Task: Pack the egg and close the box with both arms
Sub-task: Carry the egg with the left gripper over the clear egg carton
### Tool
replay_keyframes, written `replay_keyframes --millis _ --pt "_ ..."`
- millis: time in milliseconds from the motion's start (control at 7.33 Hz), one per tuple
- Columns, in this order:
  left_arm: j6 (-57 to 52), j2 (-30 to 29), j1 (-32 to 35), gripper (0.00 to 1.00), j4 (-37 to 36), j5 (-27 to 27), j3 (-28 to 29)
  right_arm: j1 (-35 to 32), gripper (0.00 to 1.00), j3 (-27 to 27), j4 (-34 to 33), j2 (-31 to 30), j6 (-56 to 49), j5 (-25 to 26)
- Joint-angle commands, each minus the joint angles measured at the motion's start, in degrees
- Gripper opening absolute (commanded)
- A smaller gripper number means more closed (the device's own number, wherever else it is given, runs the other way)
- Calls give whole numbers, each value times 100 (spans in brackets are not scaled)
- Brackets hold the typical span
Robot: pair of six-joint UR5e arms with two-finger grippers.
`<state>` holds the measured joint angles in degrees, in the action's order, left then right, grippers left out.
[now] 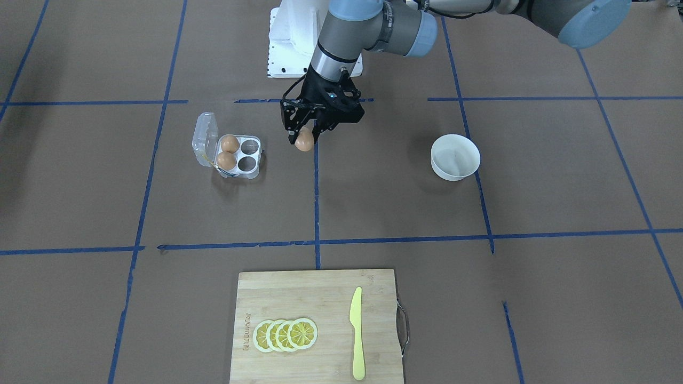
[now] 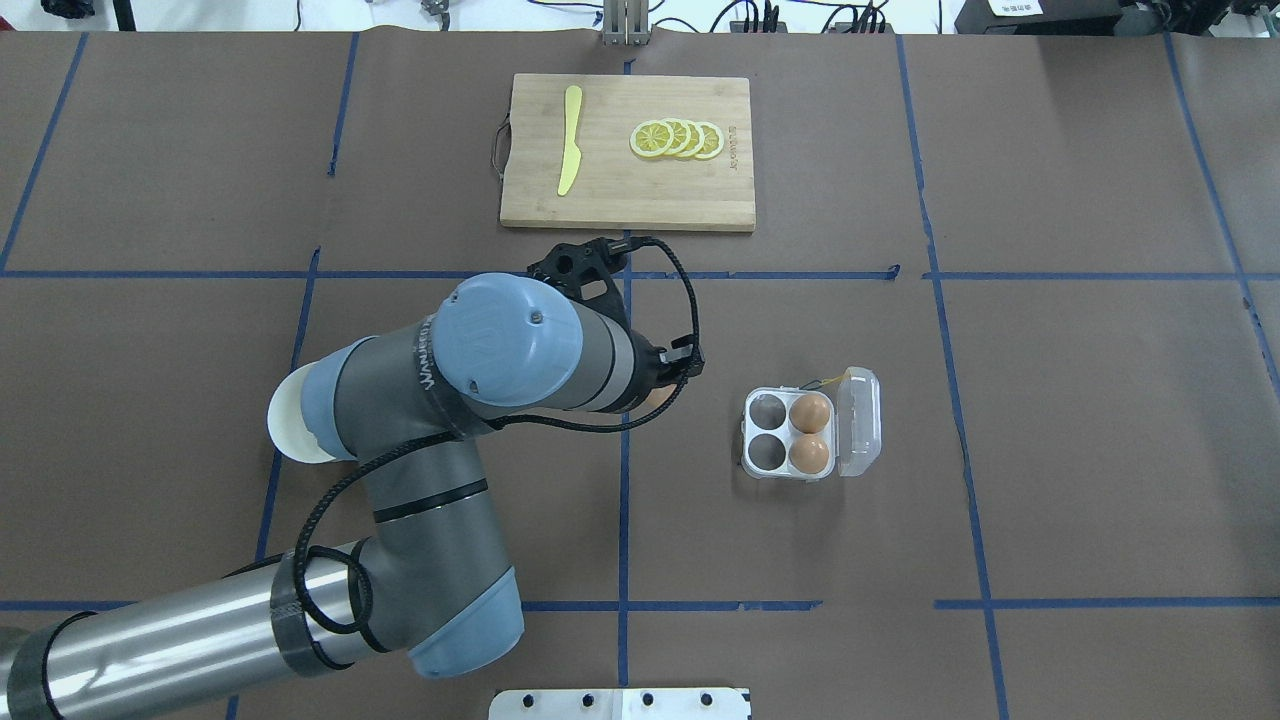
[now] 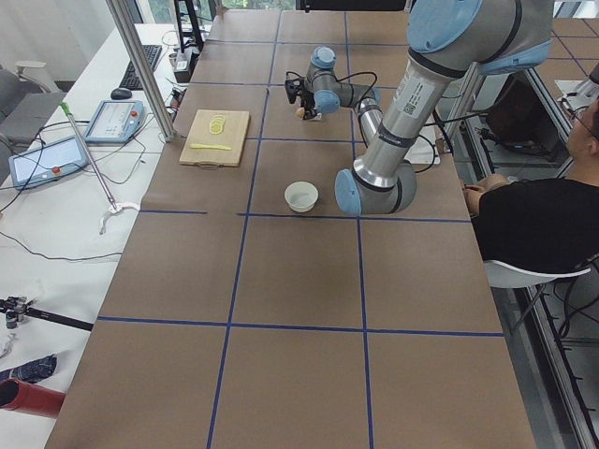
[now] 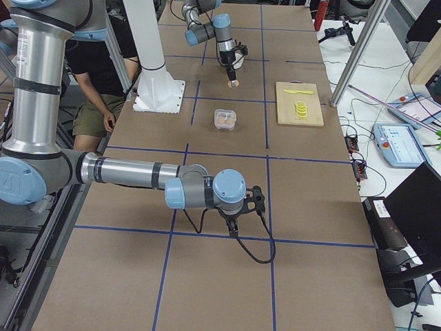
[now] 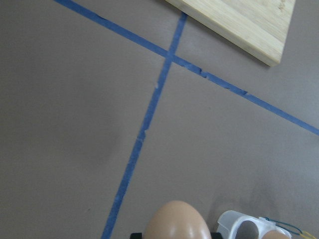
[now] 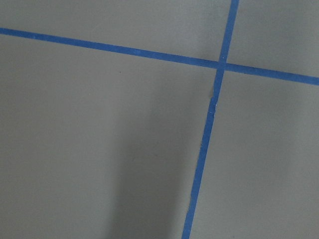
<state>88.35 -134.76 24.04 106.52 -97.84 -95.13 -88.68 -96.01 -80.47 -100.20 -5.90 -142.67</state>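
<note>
My left gripper should release the light-brown egg into the box's empty cup farther from the cutting board (image 1: 249,146), setting it free there. The egg is still held above the table.
My left gripper (image 1: 302,136) is shut on a light-brown egg (image 1: 304,142) and holds it above the table, to the robot's left of the box. The egg fills the bottom edge of the left wrist view (image 5: 178,223). The clear four-cup box (image 1: 237,157) lies open, its lid (image 1: 205,138) folded back. Two brown eggs (image 1: 228,152) fill the cups by the lid; the two cups nearer my gripper are empty. The box also shows in the overhead view (image 2: 790,435). My right gripper (image 4: 233,219) hangs low over bare table far from the box; I cannot tell whether it is open or shut.
A round white bowl (image 1: 455,157) stands on the robot's left side. A wooden cutting board (image 1: 320,298) at the far edge carries several lemon slices (image 1: 285,335) and a yellow knife (image 1: 356,333). The white pedestal base (image 1: 291,48) is behind the left gripper.
</note>
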Motion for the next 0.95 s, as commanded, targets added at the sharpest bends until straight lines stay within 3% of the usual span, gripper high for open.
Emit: replay_keyframes --millis 0,545,818 --pt "-1192 -392 -31 0 78 37 485 0 100 117 5 27 1 -6" --pt "-1558 -1094 -311 0 264 37 1416 0 100 170 -4 18 1 -24" --pt "-1531 -1113 -505 0 561 167 1611 0 100 197 -4 18 1 -24"
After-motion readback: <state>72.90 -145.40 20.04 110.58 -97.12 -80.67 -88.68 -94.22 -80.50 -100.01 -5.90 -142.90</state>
